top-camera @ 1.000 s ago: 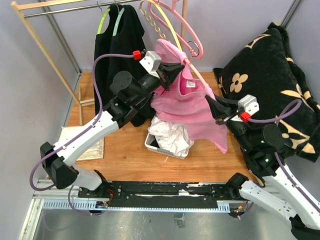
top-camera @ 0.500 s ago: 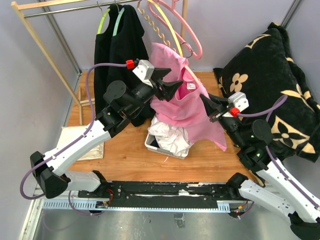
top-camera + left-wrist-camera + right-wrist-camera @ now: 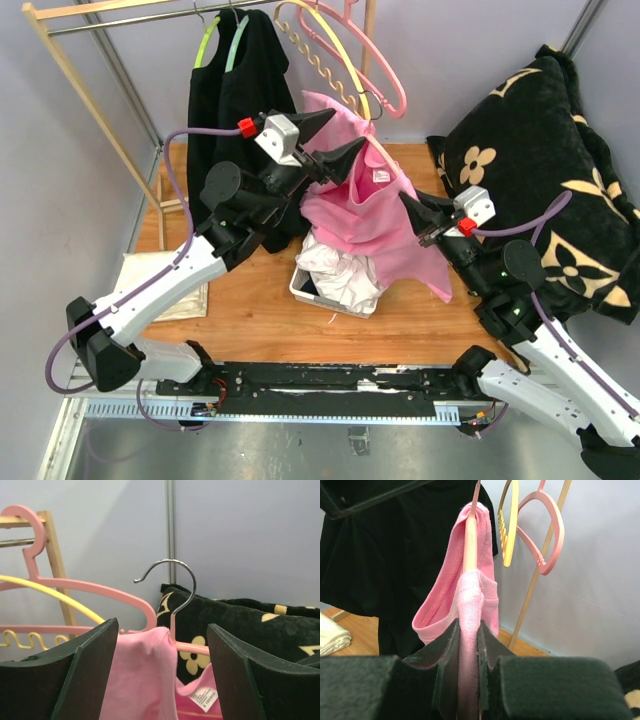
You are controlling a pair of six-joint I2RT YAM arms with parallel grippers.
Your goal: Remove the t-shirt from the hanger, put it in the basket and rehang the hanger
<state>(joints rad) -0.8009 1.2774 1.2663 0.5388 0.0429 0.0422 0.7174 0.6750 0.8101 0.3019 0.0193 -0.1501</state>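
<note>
My left gripper should take the base of the metal hook [image 3: 173,626] before my right gripper opens, since my right gripper is pinning the pink t-shirt to the hanger arm.
The pink t-shirt [image 3: 365,215] hangs on a pink hanger [image 3: 192,648] with a metal hook [image 3: 176,577], above the middle of the table. My left gripper [image 3: 338,140] is open, its fingers standing either side of the shirt's upper shoulder [image 3: 142,670] without touching it. My right gripper [image 3: 412,212] is shut on the lower hanger arm through the shirt's fabric [image 3: 469,605]. In the right wrist view the pink hanger arm [image 3: 470,540] runs up from the jaws with the shirt's fabric round it, bare only higher up.
A black garment [image 3: 235,90] on a green hanger hangs from the wooden rack [image 3: 80,90]. Empty pink and yellow hangers [image 3: 365,60] hang beside it. A white basket [image 3: 335,280] of white cloth sits below the shirt. A black flowered cushion [image 3: 540,150] lies right, folded cloth [image 3: 165,285] left.
My left gripper, shut on the shirt's shoulder a second ago, has opened and drawn back up and left. The right gripper has shifted slightly left with its grip kept.
</note>
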